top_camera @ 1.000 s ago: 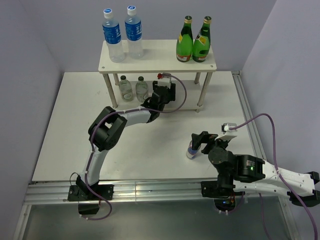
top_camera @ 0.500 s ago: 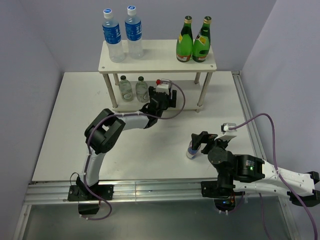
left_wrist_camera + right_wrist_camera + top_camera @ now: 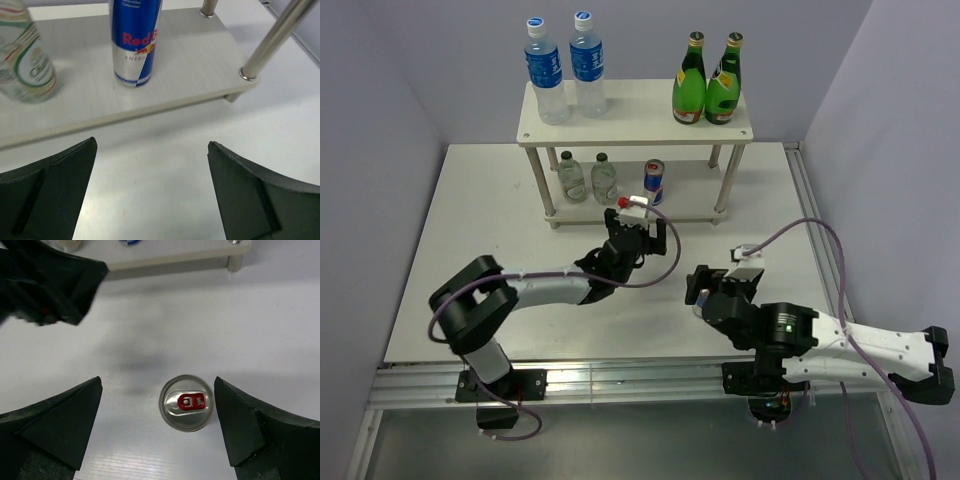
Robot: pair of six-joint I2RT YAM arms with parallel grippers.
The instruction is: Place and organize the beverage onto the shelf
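My right gripper is to go down next around the body of the second can [image 3: 701, 305] [image 3: 186, 403], which stands on the table before the shelf, and close there.
The off-white two-tier shelf [image 3: 640, 112] stands at the back of the table. A blue and silver Red Bull can [image 3: 653, 182] stands upright on its lower board, also in the left wrist view [image 3: 135, 42]. My left gripper [image 3: 636, 222] is open and empty just in front of that board [image 3: 190, 65], its midpoint [image 3: 152, 145] over bare table. A second can [image 3: 186, 402] stands upright on the table, seen from above. My right gripper [image 3: 157, 382] is open above it, the can nearer the right finger. In the top view the right gripper [image 3: 700, 288] covers this can.
Two water bottles [image 3: 560, 70] and two green bottles [image 3: 707, 80] stand on the top board. Two small glass bottles [image 3: 585, 178] stand on the lower board, left of the can; one shows in the left wrist view [image 3: 25, 65]. A shelf leg [image 3: 272, 40] stands right of the can.
My left gripper has let go of the Red Bull can on the lower board and drawn back toward the near edge. My right gripper has moved left and over the second can.
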